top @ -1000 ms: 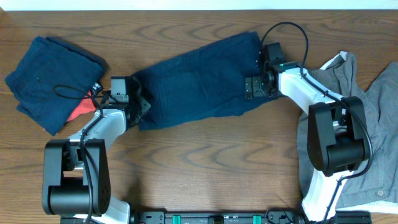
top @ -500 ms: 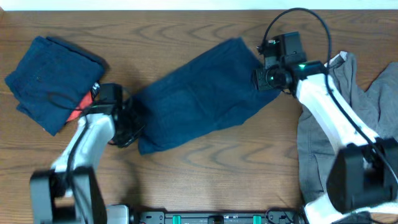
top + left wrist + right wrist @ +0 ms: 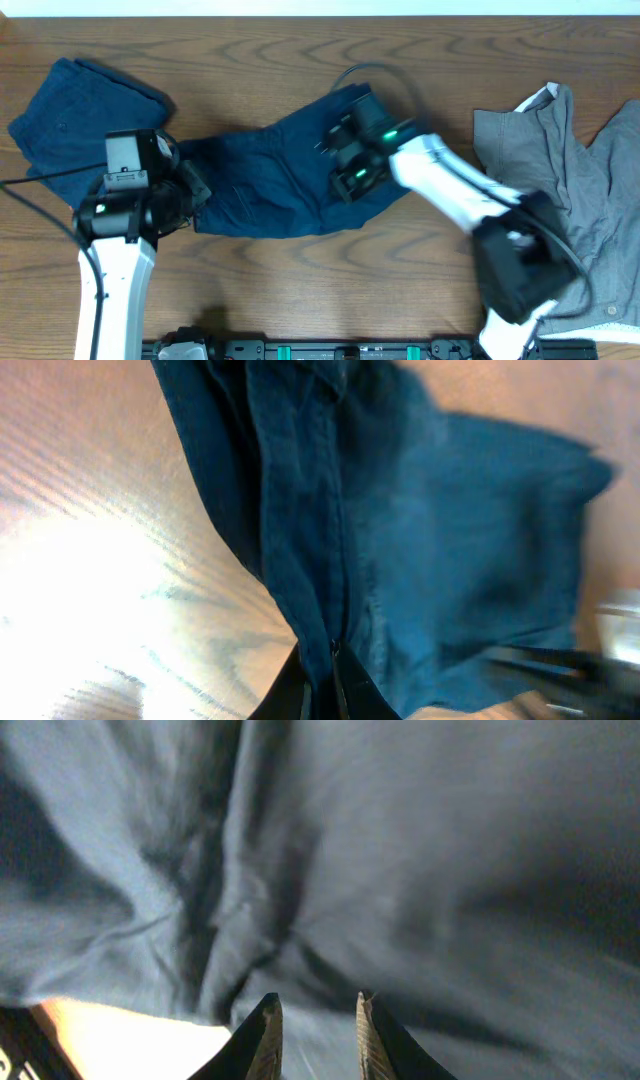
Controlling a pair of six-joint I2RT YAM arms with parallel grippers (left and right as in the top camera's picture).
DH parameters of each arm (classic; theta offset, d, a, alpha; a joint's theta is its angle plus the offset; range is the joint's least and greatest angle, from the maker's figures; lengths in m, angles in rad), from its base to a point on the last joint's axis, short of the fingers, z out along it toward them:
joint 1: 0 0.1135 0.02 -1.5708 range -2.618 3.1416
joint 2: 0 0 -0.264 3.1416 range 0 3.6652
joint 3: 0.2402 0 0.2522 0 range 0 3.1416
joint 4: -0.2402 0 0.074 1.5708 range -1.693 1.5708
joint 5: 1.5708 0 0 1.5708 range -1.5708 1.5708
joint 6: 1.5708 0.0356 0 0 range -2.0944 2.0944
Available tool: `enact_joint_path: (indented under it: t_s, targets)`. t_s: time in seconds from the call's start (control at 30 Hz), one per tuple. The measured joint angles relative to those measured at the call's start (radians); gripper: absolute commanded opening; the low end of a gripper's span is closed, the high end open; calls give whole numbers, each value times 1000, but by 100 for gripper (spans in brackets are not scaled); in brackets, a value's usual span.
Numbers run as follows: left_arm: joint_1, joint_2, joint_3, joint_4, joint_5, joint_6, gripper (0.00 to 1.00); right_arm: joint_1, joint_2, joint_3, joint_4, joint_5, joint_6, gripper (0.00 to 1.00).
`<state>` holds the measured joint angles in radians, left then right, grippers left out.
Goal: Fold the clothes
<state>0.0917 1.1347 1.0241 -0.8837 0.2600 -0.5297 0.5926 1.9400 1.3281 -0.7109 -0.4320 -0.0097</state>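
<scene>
My left gripper is to let go of the navy shorts' held edge on top of their doubled-over end [image 3: 337,170], by my right gripper.
Dark navy shorts [image 3: 265,190] lie across the middle of the table, their right end doubled over toward the left. My left gripper [image 3: 195,192] is shut on their left edge; the left wrist view shows the navy fabric [image 3: 420,530] pinched between the fingertips at the gripper [image 3: 332,660]. My right gripper [image 3: 342,168] is over the right part, and in the right wrist view its gripper [image 3: 315,1015] stands narrow with the cloth [image 3: 400,850] between the fingers. Light grey shorts [image 3: 545,160] lie at the right.
A second navy garment [image 3: 75,125], folded, lies at the back left beside my left arm. The grey shorts spread down to the table's front right corner. Bare wood [image 3: 320,290] runs along the front between the two arms.
My right gripper closed on the navy shorts' right end and swung left with it, doubling the garment over. My left gripper shut on the left edge and the arm shifted left.
</scene>
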Motion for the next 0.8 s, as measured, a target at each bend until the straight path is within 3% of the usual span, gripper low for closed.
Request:
enact_joint_path:
  t_s: [0.27,0.4,0.63,0.8]
  targets:
    - [0,-52,89,1,34,7,6,234,159,-1,315,-71,93,27]
    - [0,-48,91,-11,64,7,6,305,167,-1,392,-76,132,39]
    - [-21,-34,91,-33,130,7,6,270,143,19,249,-2,150,47]
    - [-84,-19,91,-35,146,7,6,94,54,27,76,119,150,44]
